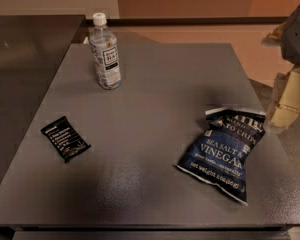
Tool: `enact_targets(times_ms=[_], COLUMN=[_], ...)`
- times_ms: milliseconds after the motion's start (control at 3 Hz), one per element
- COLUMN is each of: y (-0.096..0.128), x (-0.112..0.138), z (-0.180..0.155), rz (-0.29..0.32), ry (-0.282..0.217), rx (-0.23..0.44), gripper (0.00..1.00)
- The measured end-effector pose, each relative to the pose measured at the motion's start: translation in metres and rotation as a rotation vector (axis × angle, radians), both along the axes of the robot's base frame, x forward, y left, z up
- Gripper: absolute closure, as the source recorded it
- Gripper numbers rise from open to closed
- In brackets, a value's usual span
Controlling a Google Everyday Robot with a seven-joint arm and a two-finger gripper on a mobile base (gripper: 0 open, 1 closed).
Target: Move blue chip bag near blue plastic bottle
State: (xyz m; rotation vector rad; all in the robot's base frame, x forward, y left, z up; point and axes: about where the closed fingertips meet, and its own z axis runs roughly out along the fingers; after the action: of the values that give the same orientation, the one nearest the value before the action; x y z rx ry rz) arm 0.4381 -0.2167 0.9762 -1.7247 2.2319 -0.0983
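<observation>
Next, I move my gripper over to the blue chip bag's middle [227, 148], at the white lettering, and close it there.
The blue chip bag [223, 151] lies flat on the grey table [155, 84] at the front right, with its white "SEA SALT & VINEGAR" lettering facing up. The clear plastic bottle [105, 52] stands upright near the table's back left, white cap on top. The two are far apart, across the table's diagonal. My gripper [289, 101] shows as a pale blocky shape at the right edge, beyond the table's right side and just up and right of the bag, touching nothing. A grey arm part [296, 31] sits above it.
A small black bar wrapper [65, 138] with white text lies at the table's left front. A darker counter [25, 49] adjoins the table on the left. The floor beyond the far edge is tan.
</observation>
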Motion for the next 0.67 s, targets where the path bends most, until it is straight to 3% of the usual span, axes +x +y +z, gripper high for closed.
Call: enact_targets(times_ms=[333,667], y=[0.0,0.0034], x=[0.0,-0.0013], z=[0.0,-0.0063], rz=[0.0,0.045], ry=[0.0,0.011], rx=[0.0,0.002], gripper=[0.0,0.0])
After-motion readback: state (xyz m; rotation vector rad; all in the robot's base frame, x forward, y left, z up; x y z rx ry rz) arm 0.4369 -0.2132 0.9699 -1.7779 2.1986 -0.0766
